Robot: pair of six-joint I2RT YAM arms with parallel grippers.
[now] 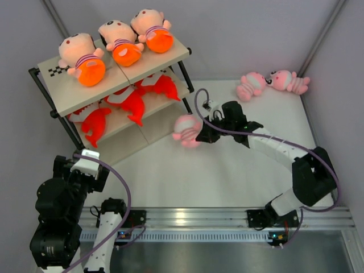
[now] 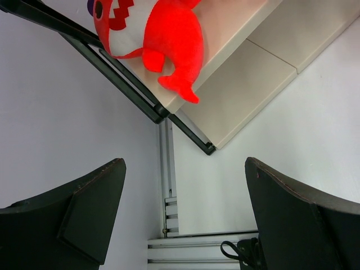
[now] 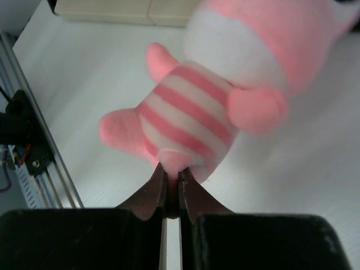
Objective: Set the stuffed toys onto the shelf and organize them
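Observation:
My right gripper is to set the pink striped doll plush down on the far end of the shelf's bottom board (image 1: 166,118).
My right gripper (image 1: 200,134) is shut on a limb of a pink striped doll plush (image 1: 187,130), held just right of the shelf (image 1: 149,61); the right wrist view shows the plush (image 3: 197,112) pinched at the fingertips (image 3: 194,188). Two more pink striped plush (image 1: 251,85) (image 1: 291,81) lie at the far right of the table. Three red-orange fish plush (image 1: 95,124) (image 1: 129,103) (image 1: 162,86) lie on the shelf's middle tier; one shows in the left wrist view (image 2: 163,34). My left gripper (image 2: 185,208) is open and empty near the shelf's front left corner.
Three larger peach dolls with orange bottoms (image 1: 85,60) (image 1: 122,44) (image 1: 152,29) fill the top tier. The shelf's bottom board (image 2: 247,90) is bare. Grey walls close in on both sides. An aluminium rail (image 1: 216,219) runs along the near edge.

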